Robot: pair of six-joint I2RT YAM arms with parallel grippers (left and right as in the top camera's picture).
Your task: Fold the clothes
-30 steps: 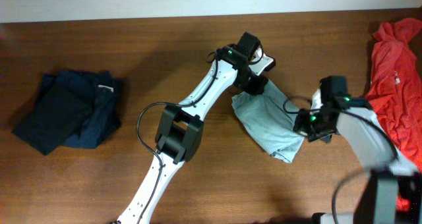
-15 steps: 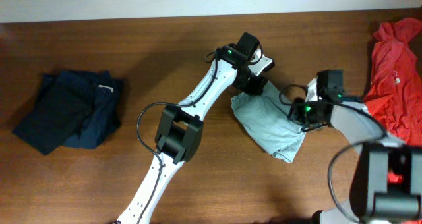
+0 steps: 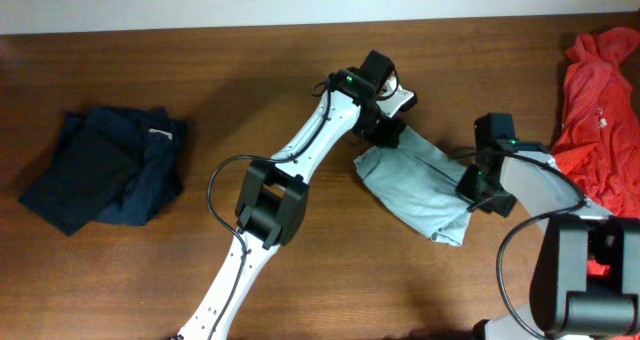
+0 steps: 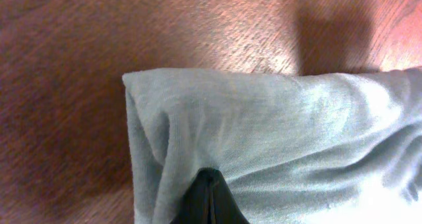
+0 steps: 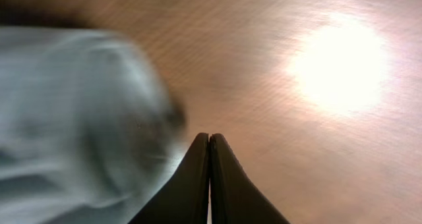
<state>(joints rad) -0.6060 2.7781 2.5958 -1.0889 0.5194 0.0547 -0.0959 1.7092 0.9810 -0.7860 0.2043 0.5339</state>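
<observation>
My left gripper will set the T-shirt free on the brown table, at a spot slightly nearer the pale wall [image 3: 393, 164] and navy garment.
The clothes [image 3: 415, 185], one pale grey-blue T-shirt, lie folded into a slanted strip on the brown table right of centre. My left gripper [image 3: 388, 132] is at the shirt's upper left end. In the left wrist view it [image 4: 210, 174] is shut, its tips pressed onto the cloth [image 4: 277, 125], and creases run out from them. No cloth shows between the jaws. My right gripper [image 3: 478, 192] is at the shirt's right edge. The blurred right wrist view shows it [image 5: 210, 138] shut over bare wood, with the shirt [image 5: 72, 105] against its left finger.
A dark navy garment [image 3: 105, 165] lies bunched at the left of the table. A red-orange garment [image 3: 600, 110] is heaped at the right edge, close behind my right arm. The table's far edge meets a pale wall at the top.
My right gripper swung in over the shirt's right side and then moved back right and down. The shirt's lower right end spread a little to the right. The left gripper stayed put.
</observation>
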